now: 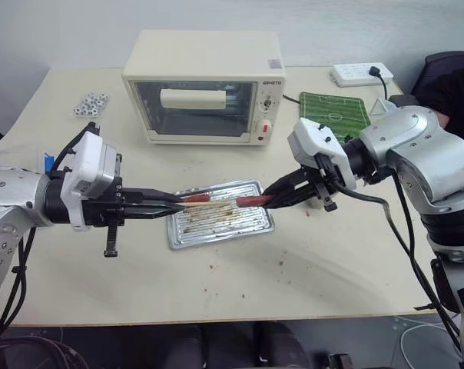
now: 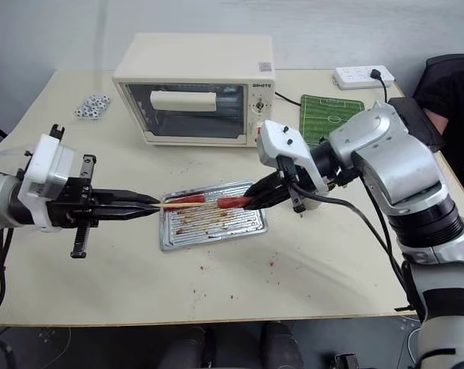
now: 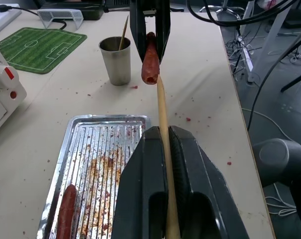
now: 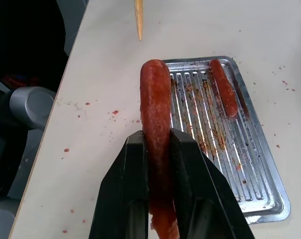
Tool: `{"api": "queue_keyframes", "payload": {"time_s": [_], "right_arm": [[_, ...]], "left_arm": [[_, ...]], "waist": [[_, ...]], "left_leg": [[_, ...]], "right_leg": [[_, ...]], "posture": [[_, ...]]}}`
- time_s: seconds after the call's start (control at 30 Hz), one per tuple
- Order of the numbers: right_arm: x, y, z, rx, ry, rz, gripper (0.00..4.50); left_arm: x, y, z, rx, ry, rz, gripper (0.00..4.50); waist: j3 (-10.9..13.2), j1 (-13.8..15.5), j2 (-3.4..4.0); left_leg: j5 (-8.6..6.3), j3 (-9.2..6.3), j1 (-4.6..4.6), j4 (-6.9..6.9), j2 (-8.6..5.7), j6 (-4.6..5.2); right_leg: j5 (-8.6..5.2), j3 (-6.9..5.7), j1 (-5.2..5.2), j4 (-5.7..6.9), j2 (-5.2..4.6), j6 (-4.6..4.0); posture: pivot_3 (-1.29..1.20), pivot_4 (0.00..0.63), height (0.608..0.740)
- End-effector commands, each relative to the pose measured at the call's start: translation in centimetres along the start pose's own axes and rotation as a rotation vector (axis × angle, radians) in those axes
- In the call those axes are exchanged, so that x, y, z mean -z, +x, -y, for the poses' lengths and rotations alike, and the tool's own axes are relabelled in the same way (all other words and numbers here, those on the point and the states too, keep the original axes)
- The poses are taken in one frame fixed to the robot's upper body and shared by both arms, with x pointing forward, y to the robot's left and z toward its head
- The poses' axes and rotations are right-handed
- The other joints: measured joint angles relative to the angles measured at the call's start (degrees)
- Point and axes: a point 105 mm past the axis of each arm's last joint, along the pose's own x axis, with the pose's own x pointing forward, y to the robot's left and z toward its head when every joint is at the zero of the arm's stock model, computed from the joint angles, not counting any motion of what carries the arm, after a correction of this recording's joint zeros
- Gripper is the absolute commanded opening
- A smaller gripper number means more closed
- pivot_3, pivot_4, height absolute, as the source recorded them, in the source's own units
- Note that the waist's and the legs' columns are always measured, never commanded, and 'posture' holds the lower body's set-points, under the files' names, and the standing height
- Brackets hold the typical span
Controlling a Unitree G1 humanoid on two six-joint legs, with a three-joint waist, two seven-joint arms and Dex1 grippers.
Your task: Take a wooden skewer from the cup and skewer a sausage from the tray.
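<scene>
Next, my right gripper should keep holding the sausage [image 1: 250, 194] while my left gripper pushes the wooden skewer into it. It's too early to let go of the sausage, because the skewer's tip is still outside it.
My left gripper [image 1: 173, 202] is shut on a wooden skewer [image 3: 162, 109], which lies level and points right over the tray [image 2: 251, 224]. My right gripper [image 4: 158, 137] is shut on a red-brown sausage [image 4: 155, 104], held above the tray's right end with its rounded end [image 3: 150, 78] facing the skewer. The skewer's tip [image 4: 138, 20] is close to that end, with a small gap and slightly to one side. Another sausage [image 4: 224, 88] lies on the tray's ribbed floor. Behind the right gripper stands the metal cup [image 3: 115, 60] with one skewer [image 3: 123, 31] in it.
A cream toaster oven [image 1: 205, 88] stands behind the tray. To its right are a green soccer-field mat [image 1: 336, 114] and a white power strip [image 1: 360, 73]. Small white pieces [image 1: 90, 104] lie at the back left. Red crumbs dot the table in front of the tray.
</scene>
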Motion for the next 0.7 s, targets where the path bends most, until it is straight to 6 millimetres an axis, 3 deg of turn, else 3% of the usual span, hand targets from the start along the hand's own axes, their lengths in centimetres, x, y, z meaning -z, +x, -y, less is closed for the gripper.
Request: {"api": "queue_keyframes", "payload": {"time_s": [0.03, 0.7], "right_arm": [[-1.06, -0.55, -0.38, 0.012, -0.031, 0.014, 0.61], [-1.85, -1.05, -0.14, 0.039, -0.028, 0.036, 0.61]], "left_arm": [[-0.71, -0.19, -0.18, -0.008, 0.034, 0.016, 0.00], [-0.30, 0.02, -0.25, -0.010, 0.021, 0.022, 0.00]], "waist": [[0.00, 0.00, 0.00], [0.00, 0.01, 0.00]], "left_leg": [[0.00, 0.00, 0.00, 0.01, -0.01, 0.00], [0.00, 0.00, 0.00, 0.03, 0.00, 0.00]], "right_leg": [[0.00, 0.00, 0.00, 0.01, 0.00, 0.00], [0.00, -0.01, 0.00, 0.04, 0.02, 0.00]], "posture": [[0.00, 0.150, 0.740], [0.00, 0.150, 0.740]]}}
